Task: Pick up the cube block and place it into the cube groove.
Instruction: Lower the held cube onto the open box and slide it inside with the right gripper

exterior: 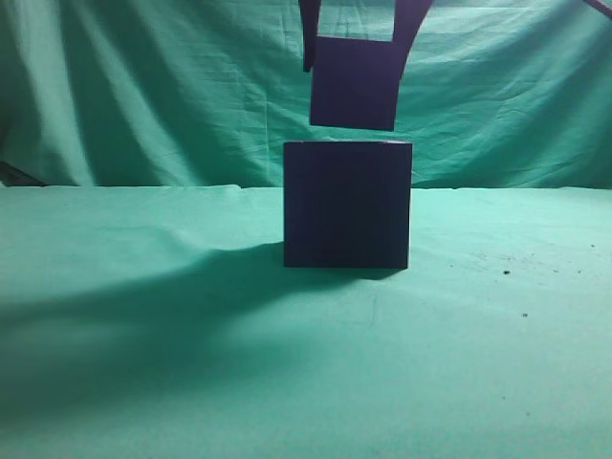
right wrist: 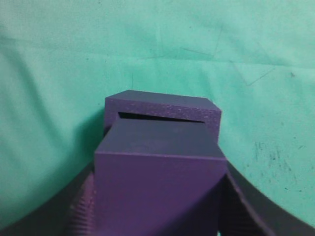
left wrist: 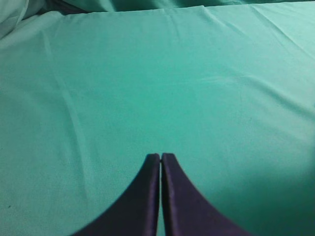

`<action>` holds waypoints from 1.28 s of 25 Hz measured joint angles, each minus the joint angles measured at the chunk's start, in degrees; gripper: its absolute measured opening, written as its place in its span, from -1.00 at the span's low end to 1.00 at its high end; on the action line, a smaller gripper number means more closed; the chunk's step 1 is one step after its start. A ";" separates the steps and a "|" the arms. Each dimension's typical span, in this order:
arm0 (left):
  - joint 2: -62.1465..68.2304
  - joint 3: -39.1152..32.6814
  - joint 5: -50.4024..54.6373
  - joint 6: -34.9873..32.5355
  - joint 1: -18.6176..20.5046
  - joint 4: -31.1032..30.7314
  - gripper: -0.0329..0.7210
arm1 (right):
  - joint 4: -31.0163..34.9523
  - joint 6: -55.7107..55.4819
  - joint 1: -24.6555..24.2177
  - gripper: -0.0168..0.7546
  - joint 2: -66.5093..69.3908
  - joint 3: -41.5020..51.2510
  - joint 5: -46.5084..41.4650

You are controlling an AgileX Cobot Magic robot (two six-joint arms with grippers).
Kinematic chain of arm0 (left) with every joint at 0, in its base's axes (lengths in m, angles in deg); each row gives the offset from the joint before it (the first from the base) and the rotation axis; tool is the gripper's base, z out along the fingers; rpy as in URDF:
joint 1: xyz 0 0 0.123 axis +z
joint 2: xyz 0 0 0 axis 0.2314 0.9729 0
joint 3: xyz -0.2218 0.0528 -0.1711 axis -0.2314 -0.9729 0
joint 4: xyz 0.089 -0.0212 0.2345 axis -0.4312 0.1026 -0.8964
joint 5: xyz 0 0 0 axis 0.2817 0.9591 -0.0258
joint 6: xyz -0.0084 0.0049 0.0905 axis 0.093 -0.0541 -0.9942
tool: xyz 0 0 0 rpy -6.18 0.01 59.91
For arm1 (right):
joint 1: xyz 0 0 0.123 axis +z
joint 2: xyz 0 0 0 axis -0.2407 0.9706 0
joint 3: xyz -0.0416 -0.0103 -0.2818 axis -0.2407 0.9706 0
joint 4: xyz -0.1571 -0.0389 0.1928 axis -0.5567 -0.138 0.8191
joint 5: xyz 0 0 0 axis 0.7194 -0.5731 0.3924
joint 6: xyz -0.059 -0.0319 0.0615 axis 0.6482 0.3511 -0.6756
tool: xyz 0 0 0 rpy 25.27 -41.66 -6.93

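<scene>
The robot's right gripper needs to release the cube block down inside the dark opening in the cube groove's top (exterior: 353, 144) (right wrist: 161, 140).
The cube block (exterior: 354, 84), a small matte dark purple cube, hangs in my right gripper (exterior: 354, 43) just above the cube groove (exterior: 347, 205), the larger dark navy-purple block on the green cloth. The block's lower edge sits a small gap above the groove's top. In the right wrist view the cube block (right wrist: 157, 182) fills the space between my right gripper's (right wrist: 158, 196) fingers, and the cube groove's (right wrist: 162, 105) rim and dark opening show behind it. My left gripper (left wrist: 161, 156) is shut and empty over bare cloth, with neither block in its view.
Green cloth (exterior: 143, 316) covers the table and hangs as a backdrop (exterior: 143, 86). A few dark specks (exterior: 507, 273) lie on the cloth to the right of the cube groove. A broad shadow falls to the front left.
</scene>
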 joint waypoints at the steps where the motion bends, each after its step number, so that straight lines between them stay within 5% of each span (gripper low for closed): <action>1: 0.00 0.00 0.00 0.00 0.00 0.00 -0.91 | 0.24 0.00 0.11 0.17 0.09 0.00 -0.09; 32: 0.00 0.00 0.00 0.00 0.00 0.00 -0.91 | 2.56 0.96 0.11 0.17 1.73 0.00 0.29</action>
